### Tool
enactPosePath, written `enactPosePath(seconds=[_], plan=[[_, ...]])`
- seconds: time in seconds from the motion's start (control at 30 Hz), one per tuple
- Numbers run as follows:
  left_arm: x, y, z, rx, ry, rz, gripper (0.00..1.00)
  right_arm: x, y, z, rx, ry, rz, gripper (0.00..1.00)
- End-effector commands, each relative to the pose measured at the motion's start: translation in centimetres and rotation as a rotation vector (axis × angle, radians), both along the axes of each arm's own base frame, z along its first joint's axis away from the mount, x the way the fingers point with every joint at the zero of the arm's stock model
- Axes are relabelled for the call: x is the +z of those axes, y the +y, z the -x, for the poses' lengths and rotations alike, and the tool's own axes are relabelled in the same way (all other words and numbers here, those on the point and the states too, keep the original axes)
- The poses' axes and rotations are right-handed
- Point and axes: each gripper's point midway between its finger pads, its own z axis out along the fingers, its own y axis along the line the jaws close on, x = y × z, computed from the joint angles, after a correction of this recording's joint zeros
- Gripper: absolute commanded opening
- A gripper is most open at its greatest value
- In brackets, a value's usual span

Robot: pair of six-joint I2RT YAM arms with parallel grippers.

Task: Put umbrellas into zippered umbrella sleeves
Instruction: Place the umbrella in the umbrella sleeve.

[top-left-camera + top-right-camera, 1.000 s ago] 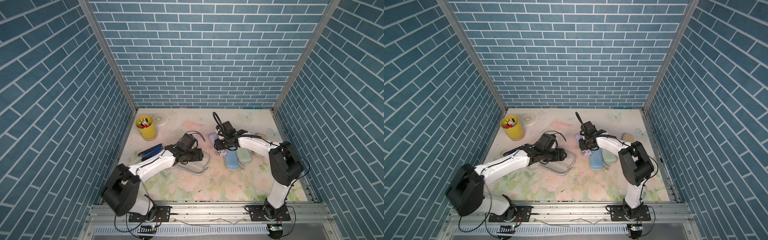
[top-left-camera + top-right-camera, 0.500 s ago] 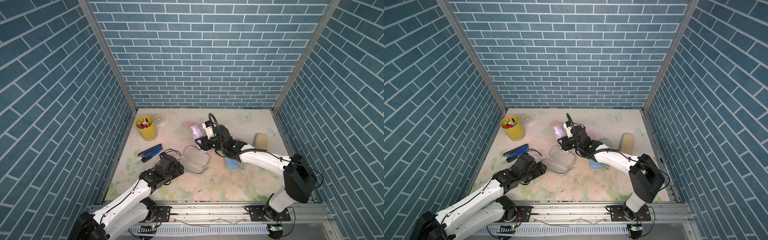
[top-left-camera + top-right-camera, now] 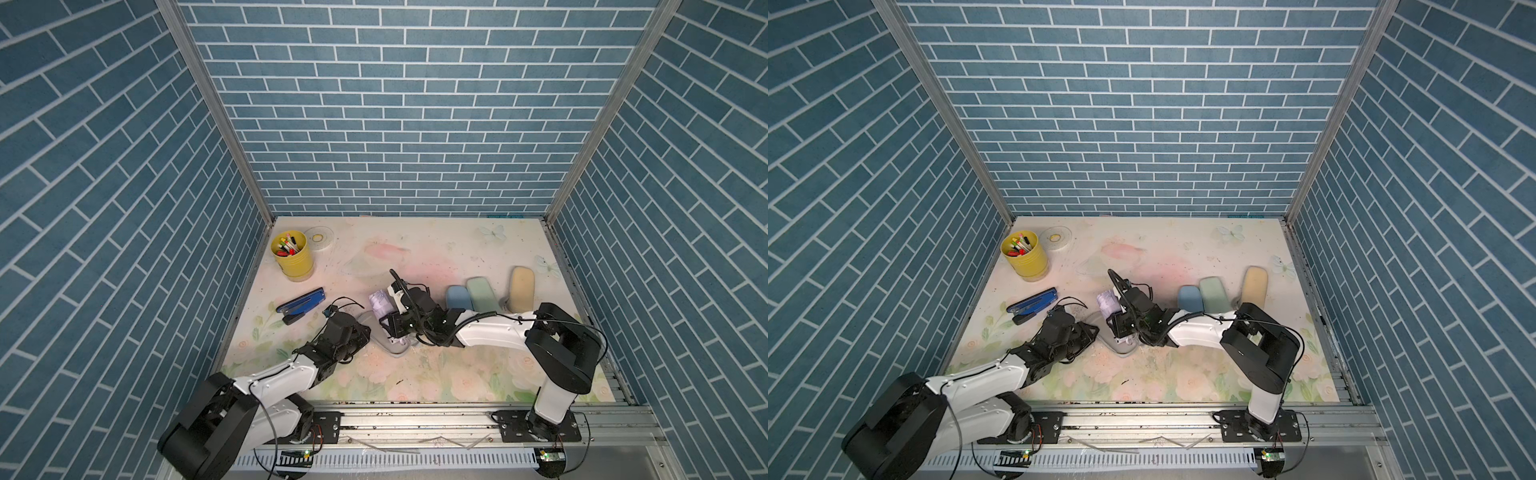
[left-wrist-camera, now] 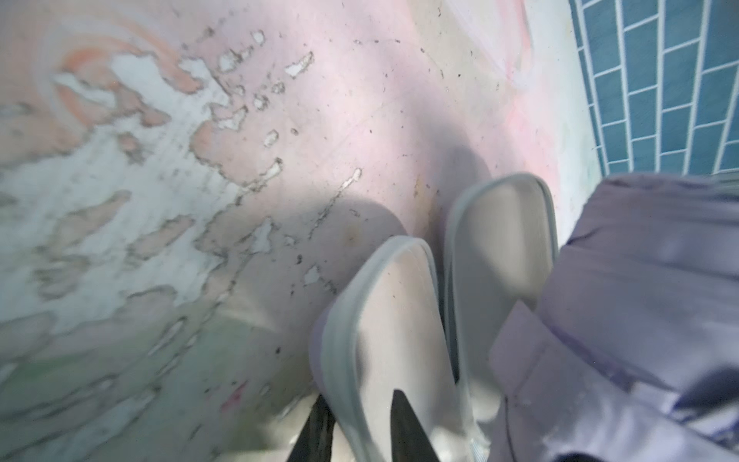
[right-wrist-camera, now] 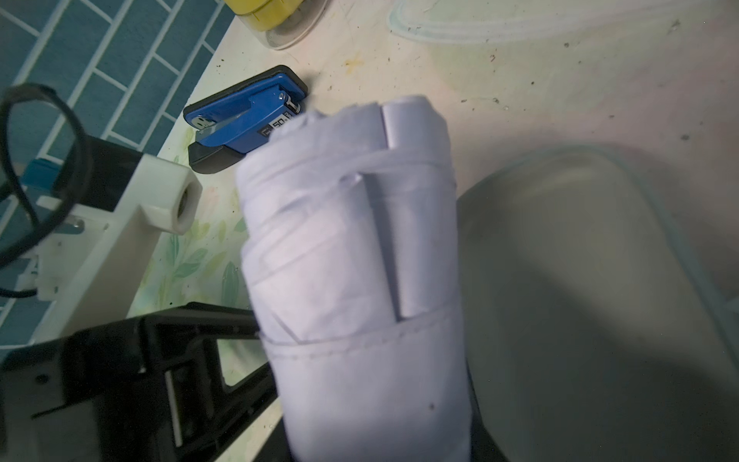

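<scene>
The umbrella's far end sticks up past the open sleeve. Next, my right gripper takes that end and presses it into the half of the sleeve [image 4: 404, 331] by my left gripper.
My right gripper [image 3: 392, 316] is shut on a lilac umbrella [image 3: 380, 303], a stubby fabric roll held tilted just above the open sleeve [image 3: 397, 345]. The roll [image 5: 352, 240] hides the right gripper's [image 5: 376, 440] fingers. Beside it the sleeve's pale grey inside [image 5: 580, 280] lies open. My left gripper [image 3: 362, 332] is at the sleeve's left end. Its black fingertips [image 4: 400, 416] straddle the rim of one half [image 4: 394, 320], and the left gripper [image 4: 358, 404] is closing on that rim. The umbrella [image 4: 640, 280] hangs over the other half [image 4: 500, 240].
Three closed sleeves lie to the right: blue [image 3: 456, 298], mint [image 3: 481, 293] and beige [image 3: 521, 289]. A dark blue stapler [image 3: 301, 305], a yellow cup of pens [image 3: 291, 253] and a tape roll [image 3: 319, 237] sit at the left. Brick walls enclose three sides.
The left gripper has moved in to the sleeve's left end and is closing on its rim. The right gripper has brought the lilac umbrella to the left, over the open sleeve.
</scene>
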Motion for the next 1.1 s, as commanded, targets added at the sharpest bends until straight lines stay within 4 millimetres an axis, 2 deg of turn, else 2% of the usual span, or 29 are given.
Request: enactPosePath(seconds=[0.0,0.13,0.2,0.3,0.37,0.53,0.63,0.7,0.8,0.9,1.07], plan=[[1.0,-1.4,-1.4,-0.017,-0.079,0.082,0.21,0.4,0.6,-1.0,-0.043,-0.017,0.017,0.2],[0.7,-2.3,-2.2,-0.025,-0.082,0.111,0.16,-2.8,-0.3,-0.9,-0.077,0.039,0.141,0.2],[0.4,-2.5,-2.4,-0.019,-0.077,0.122,0.12,-3.6,-0.8,-0.8,-0.085,0.068,0.192,0.23],[0.0,-3.0,-2.9,-0.022,-0.071,0.135,0.06,-2.9,-1.3,-0.6,-0.082,0.083,0.251,0.4],[-0.3,-3.3,-3.3,-0.022,-0.063,0.133,0.02,-1.7,-1.4,-0.4,-0.067,0.086,0.27,0.51],[-0.3,-4.1,-4.8,-0.025,-0.078,0.141,0.0,-0.4,-1.3,0.7,-0.009,0.147,0.303,0.69],[-0.1,-4.5,-5.1,-0.049,-0.081,0.134,0.0,1.2,-1.6,-0.8,-0.022,0.14,0.31,0.78],[-0.2,-4.5,-4.9,-0.056,-0.078,0.129,0.0,1.7,-1.7,-2.2,-0.029,0.125,0.339,0.79],[-0.3,-4.5,-4.6,-0.059,-0.073,0.131,0.0,0.5,-2.4,-4.2,-0.038,0.138,0.421,0.76],[-0.3,-4.5,-4.4,-0.06,-0.072,0.139,0.0,-0.6,-1.9,-4.7,-0.022,0.167,0.416,0.7],[0.0,-4.8,-4.6,-0.073,-0.078,0.145,0.0,-1.7,-0.4,-4.5,0.014,0.198,0.404,0.68]])
